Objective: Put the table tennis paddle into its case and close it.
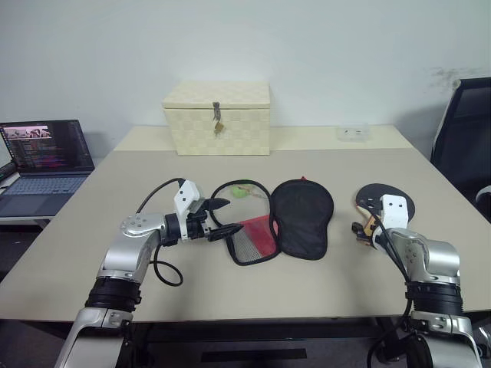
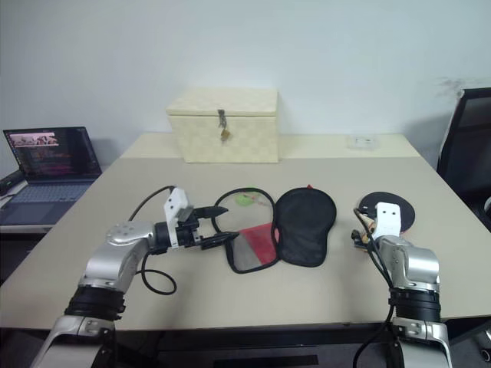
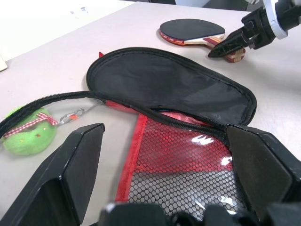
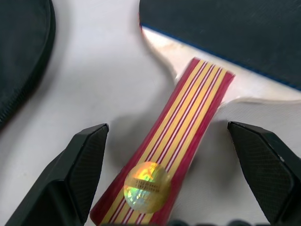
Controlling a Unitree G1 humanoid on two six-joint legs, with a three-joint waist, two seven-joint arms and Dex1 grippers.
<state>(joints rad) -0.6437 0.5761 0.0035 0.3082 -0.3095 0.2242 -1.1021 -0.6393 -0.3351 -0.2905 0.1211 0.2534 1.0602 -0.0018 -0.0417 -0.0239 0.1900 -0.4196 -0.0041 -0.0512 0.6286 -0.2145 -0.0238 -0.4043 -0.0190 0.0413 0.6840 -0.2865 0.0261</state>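
The striped handle lies at a slant between the open fingers of my right gripper, so next I grip it close to the paddle's head (image 4: 205, 79) and square it before reaching the case.
The table tennis paddle (image 1: 386, 196) lies flat at the right of the table, black rubber up; its red and yellow striped handle (image 4: 181, 141) points toward me. My right gripper (image 1: 364, 219) is open, a finger (image 4: 77, 172) on either side of the handle and apart from it. The case (image 1: 301, 218) lies unzipped mid-table, with the black flap folded open to the right and the red mesh panel (image 3: 183, 162) exposed. My left gripper (image 1: 219, 218) is open at the case's left rim, and the mesh side shows between its fingers (image 3: 70, 174).
A green soft charm (image 3: 27, 134) hangs from the case's zip pull. A cream woven latched box (image 1: 217, 117) stands at the back of the table (image 1: 115, 184), with a small white item (image 1: 353, 132) to its right. A laptop (image 1: 42, 165) is off to the left and a black chair (image 1: 468, 138) to the right.
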